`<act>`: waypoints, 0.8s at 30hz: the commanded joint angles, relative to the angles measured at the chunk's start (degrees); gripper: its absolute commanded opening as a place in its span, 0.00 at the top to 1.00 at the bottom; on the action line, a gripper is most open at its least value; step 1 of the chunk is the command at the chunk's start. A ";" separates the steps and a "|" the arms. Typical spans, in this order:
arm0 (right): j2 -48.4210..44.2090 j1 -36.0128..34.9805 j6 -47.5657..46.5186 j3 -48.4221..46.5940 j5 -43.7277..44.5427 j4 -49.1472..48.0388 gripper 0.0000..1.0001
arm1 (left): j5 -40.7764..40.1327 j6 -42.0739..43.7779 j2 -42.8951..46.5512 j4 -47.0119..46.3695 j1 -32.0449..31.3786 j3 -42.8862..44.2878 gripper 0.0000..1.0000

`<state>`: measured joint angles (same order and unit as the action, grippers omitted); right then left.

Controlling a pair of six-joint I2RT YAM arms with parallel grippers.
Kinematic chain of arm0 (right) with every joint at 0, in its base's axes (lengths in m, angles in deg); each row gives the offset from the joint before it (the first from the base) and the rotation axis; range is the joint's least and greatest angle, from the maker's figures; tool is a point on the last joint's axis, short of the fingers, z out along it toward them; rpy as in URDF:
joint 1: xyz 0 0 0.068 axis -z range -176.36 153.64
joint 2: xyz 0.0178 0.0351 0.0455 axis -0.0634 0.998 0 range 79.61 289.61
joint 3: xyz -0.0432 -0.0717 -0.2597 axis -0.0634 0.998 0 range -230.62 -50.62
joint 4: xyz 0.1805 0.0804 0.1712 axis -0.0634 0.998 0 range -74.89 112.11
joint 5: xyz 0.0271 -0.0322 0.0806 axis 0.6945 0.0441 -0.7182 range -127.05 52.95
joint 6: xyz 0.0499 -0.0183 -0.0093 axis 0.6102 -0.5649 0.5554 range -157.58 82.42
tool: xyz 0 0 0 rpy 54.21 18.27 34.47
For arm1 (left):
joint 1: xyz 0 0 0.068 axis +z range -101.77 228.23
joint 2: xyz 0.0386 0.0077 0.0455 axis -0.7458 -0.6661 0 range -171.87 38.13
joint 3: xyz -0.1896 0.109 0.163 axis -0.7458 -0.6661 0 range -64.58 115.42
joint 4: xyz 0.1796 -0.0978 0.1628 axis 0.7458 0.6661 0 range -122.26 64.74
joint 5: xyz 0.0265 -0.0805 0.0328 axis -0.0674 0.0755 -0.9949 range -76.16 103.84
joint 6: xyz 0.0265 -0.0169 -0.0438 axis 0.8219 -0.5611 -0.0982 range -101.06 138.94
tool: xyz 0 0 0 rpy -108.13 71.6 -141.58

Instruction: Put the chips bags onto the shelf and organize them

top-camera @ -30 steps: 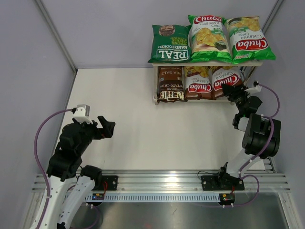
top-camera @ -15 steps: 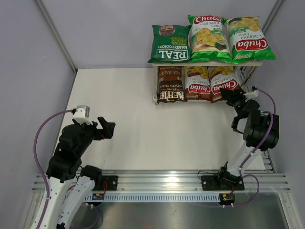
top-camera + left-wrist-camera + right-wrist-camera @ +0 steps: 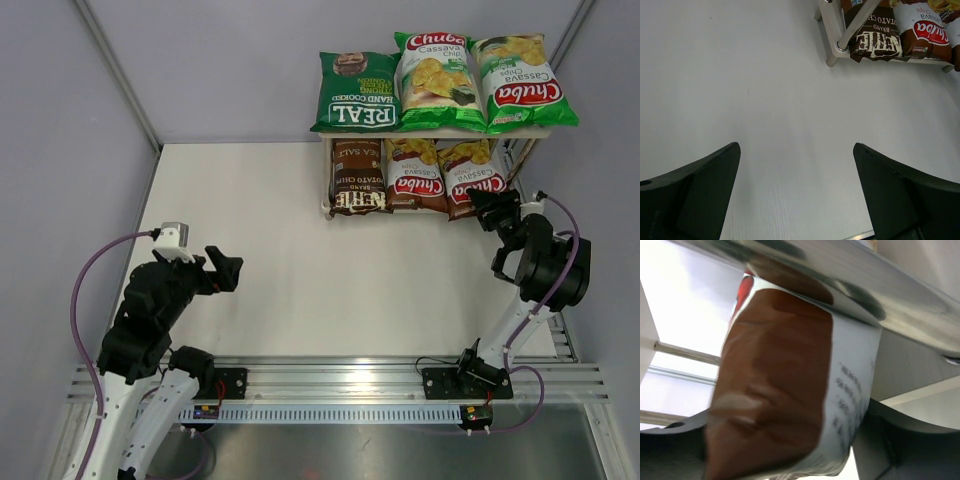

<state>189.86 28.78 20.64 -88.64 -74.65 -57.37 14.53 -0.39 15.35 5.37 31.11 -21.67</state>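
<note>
The end brown-red Chuba bag leans at a slant against the middle Chuba bag, so the robot's right gripper will grip it again by its near corner (image 3: 503, 186) beside the post and straighten it.
The shelf (image 3: 327, 176) stands at the far right. On its top board lie the dark green REAL bag (image 3: 356, 92) and two light green Chuba bags (image 3: 436, 70) (image 3: 522, 82). On the lower board lie the dark brown Kettle bag (image 3: 358, 176), a brown-red Chuba bag (image 3: 415, 176) and a second brown-red Chuba bag (image 3: 478, 178) at the right end. My right gripper (image 3: 493, 208) is open around the near end of that right bag, which fills the right wrist view (image 3: 775, 390) between the jaws. My left gripper (image 3: 226, 268) is open and empty over the table, far left of the shelf.
The left wrist view shows the white table (image 3: 780, 100) with the shelf's metal leg (image 3: 856, 25) and the Kettle bag (image 3: 875, 42) at the top right. Grey walls stand on both sides. A metal rail (image 3: 330, 375) runs along the near edge.
My right gripper has moved down and a little towards me, and the right brown-red Chuba bag has shifted with it. The left arm has hardly moved.
</note>
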 commanded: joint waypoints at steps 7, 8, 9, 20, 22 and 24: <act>-16.13 0.08 -4.86 -1.09 6.84 34.24 0.10 | 0.54 0.61 0.81 -2.29 -0.45 -0.11 0.01; -18.30 0.08 -6.00 -0.74 7.71 35.65 0.10 | 0.63 0.61 0.90 -2.38 -0.45 -0.03 0.01; -19.37 0.08 -6.01 -0.48 9.03 37.66 0.11 | 0.63 0.61 0.99 -2.47 -0.45 -0.03 0.01; -16.40 0.43 -5.13 -2.14 13.52 38.13 0.60 | 0.28 0.44 1.25 -2.30 -0.80 -0.11 0.01; -15.08 0.43 -4.35 -2.41 13.35 36.46 0.66 | 0.19 0.44 1.16 -2.29 -0.80 -0.20 0.01; -14.02 0.43 -4.25 -3.02 12.82 35.32 0.67 | 0.28 0.44 1.16 -2.30 -0.80 -0.11 0.01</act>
<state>173.97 28.94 16.18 -89.43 -63.16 -19.61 14.53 -0.39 16.11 5.35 30.63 -21.97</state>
